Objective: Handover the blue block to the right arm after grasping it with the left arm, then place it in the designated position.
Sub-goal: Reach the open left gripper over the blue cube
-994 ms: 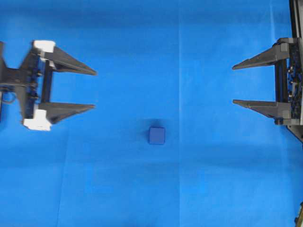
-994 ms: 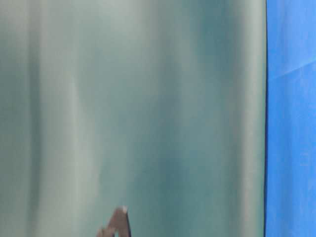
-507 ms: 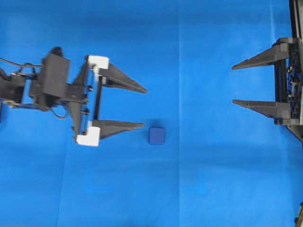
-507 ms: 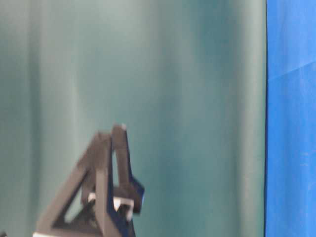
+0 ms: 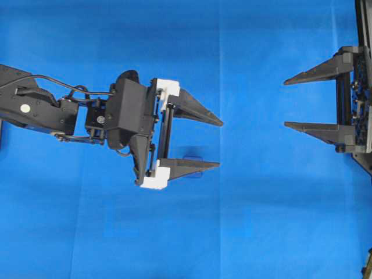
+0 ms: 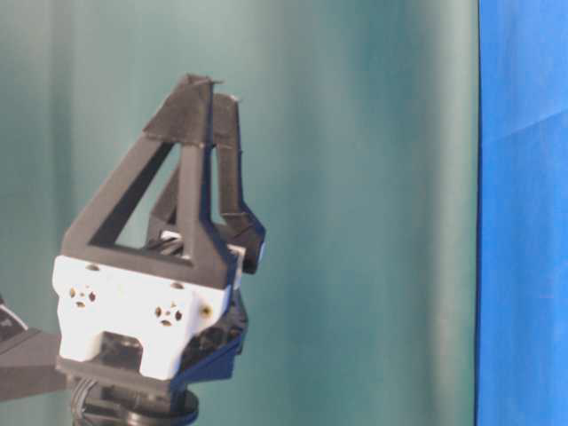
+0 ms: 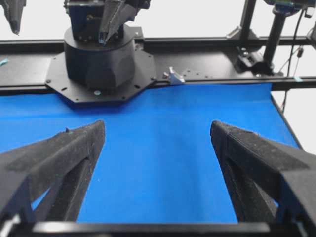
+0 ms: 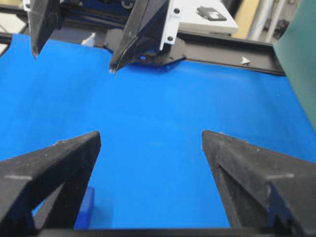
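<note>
The blue block is next for my left gripper, which should come down to it and close on the block's opposite sides (image 5: pixel 195 175), across its middle.
The blue block (image 5: pixel 196 173) lies on the cloth near the middle, mostly covered in the overhead view by the lower finger of my left gripper (image 5: pixel 221 144). That white-mounted gripper hovers above the block, open, with only cloth between its fingers (image 7: pixel 158 131); its own wrist view does not show the block. The table-level view shows it raised with nothing in it (image 6: pixel 213 89). My right gripper (image 5: pixel 285 104) stands open at the right edge, far from the block. Its wrist view shows the block (image 8: pixel 86 207) low beside its left finger and the left gripper (image 8: pixel 73 62) ahead.
Bright blue cloth (image 5: pixel 261 221) covers the table. A green backdrop (image 6: pixel 373 177) fills the table-level view. Black frame rails (image 7: pixel 207 59) and the right arm's round base (image 7: pixel 98 64) lie past the cloth's far edge.
The left arm has swept right from the left edge to the middle, so its lower finger now covers the block. The block and the right gripper have not moved.
</note>
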You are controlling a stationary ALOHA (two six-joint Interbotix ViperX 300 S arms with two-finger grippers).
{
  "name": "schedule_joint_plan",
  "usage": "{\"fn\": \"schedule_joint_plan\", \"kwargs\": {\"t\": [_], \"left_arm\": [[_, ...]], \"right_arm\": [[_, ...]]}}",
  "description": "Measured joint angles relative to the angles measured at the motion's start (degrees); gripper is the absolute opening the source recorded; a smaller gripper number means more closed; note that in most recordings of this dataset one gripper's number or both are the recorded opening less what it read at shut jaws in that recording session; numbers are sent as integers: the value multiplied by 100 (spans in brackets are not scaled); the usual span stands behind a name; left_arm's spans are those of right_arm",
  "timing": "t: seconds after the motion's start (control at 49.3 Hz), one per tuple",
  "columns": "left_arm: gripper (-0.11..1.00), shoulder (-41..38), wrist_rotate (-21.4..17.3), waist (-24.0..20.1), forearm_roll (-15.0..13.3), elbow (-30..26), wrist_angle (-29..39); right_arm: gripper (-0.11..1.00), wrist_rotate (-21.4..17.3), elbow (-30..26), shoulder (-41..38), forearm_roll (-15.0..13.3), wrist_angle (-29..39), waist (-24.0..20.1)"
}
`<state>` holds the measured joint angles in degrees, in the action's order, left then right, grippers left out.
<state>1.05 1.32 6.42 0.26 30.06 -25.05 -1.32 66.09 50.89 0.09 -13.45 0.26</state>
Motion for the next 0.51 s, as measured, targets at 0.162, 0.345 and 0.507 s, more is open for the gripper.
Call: {"fn": "schedule_joint_plan", "kwargs": {"t": [0.162, 0.345, 0.507], "left_arm": [[91, -9, 0, 0, 0, -18, 316], [91, -158, 264, 9, 0, -387, 1406], [91, -360, 369, 35, -9, -844, 2672]], "right_arm": [[96, 0, -9, -9, 0, -9, 9], [96, 0, 0, -44, 0, 0, 9], [96, 0, 0, -62, 0, 0, 9]]}}
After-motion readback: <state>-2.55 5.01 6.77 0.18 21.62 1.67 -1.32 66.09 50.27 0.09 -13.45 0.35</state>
